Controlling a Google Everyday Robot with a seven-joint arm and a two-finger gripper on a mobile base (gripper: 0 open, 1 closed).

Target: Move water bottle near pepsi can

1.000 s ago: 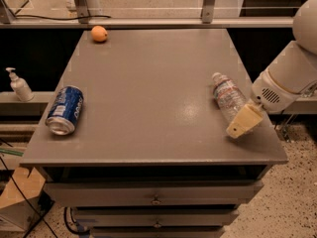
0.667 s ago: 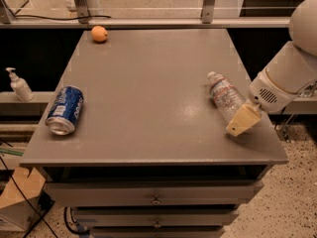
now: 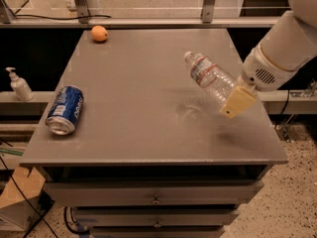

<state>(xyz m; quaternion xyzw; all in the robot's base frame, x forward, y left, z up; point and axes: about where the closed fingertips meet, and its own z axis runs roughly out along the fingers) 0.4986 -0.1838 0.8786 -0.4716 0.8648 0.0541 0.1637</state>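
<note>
Next, my gripper lets go of the water bottle on the grey table [image 3: 107, 95], close against the arm-facing side of the pepsi can.
The water bottle [image 3: 210, 77] is clear and ribbed, with a white cap and a white-and-red label band. It hangs tilted above the right part of the grey table [image 3: 138, 73], cap pointing up and left. My gripper [image 3: 234, 97] is shut on its base end, with one tan finger [image 3: 238, 102] showing in front. The white arm reaches in from the right. The pepsi can [image 3: 65, 110], blue with a silver top, lies on its side near the table's front left edge, far to the left of the bottle.
An orange [image 3: 99, 33] sits at the table's back left. A small white pump bottle [image 3: 19, 85] stands on a ledge left of the table. Drawers [image 3: 156, 192] sit under the tabletop. A rail with metal posts [image 3: 208, 4] runs behind it.
The bottle has come up off the table in my gripper and moved a little left. The can and the orange have not moved.
</note>
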